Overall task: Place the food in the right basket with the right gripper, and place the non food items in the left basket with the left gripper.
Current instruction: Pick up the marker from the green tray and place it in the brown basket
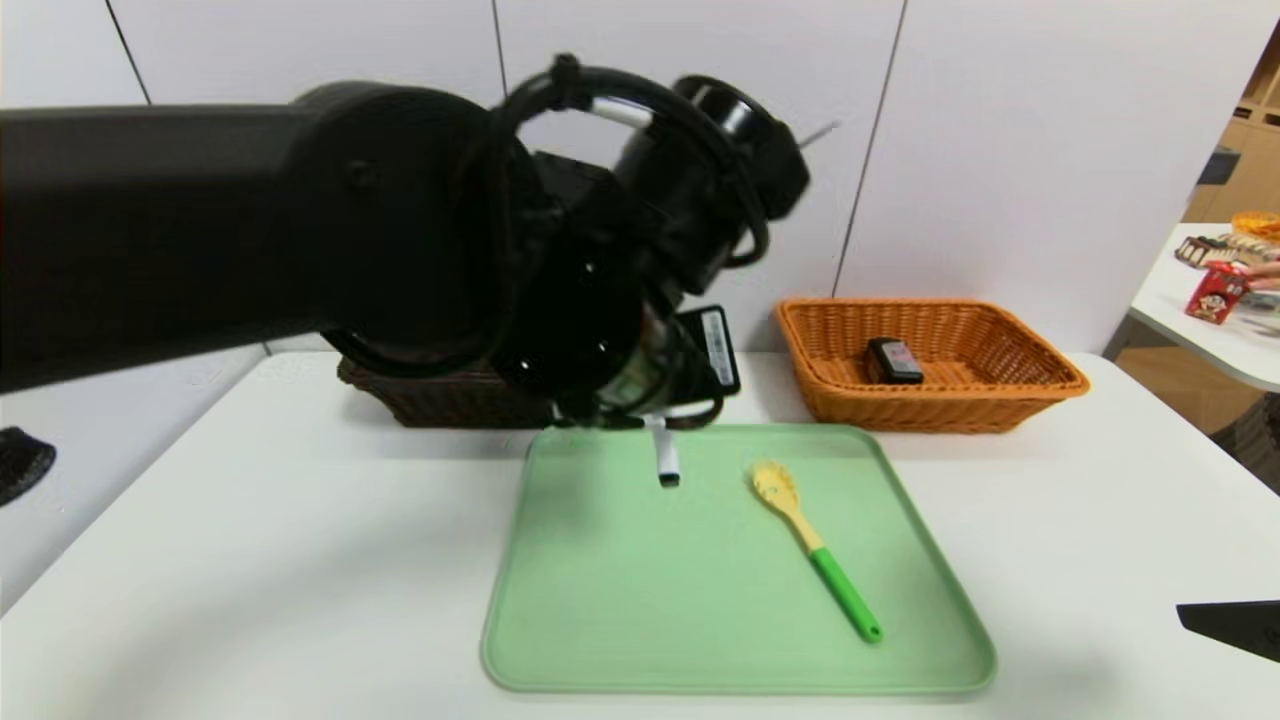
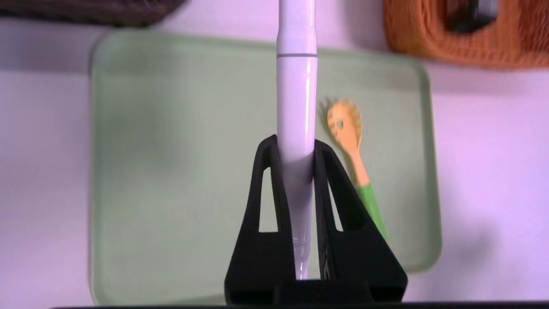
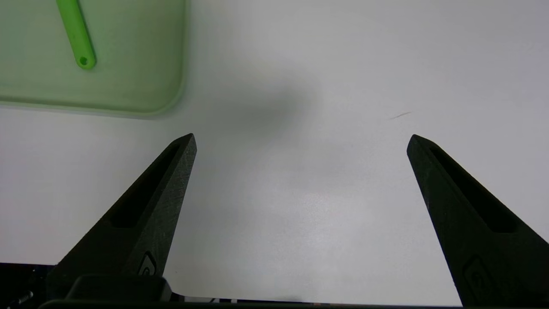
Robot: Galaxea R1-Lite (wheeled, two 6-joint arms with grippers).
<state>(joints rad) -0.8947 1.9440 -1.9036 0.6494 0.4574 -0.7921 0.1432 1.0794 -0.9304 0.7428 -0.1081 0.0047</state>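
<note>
I will use my left gripper to set the white marker, now hanging over the green tray's far edge, down on the middle of the dark basket's bottom [image 1: 499, 362].
My left gripper [image 2: 295, 143] is shut on the white marker [image 2: 297, 98], which hangs tip-down [image 1: 665, 460] over the far edge of the green tray [image 1: 620, 600]. The raised left arm covers most of the dark left basket [image 1: 440, 400] behind it. On the tray lies the yellow pasta spoon with a green handle [image 1: 812, 545], also seen as the spoon [image 2: 349, 146] past my fingers. The black food carton [image 1: 892, 361] rests inside the orange right basket [image 1: 1000, 390]. My right gripper [image 3: 301, 137] hangs open over bare table right of the tray, nothing between its fingers.
The white table [image 1: 250, 560] carries both baskets along its far edge by the wall. A side table [image 1: 1200, 320] at the far right holds a red carton and other goods. A dark object [image 1: 20, 460] sits off the table's left edge.
</note>
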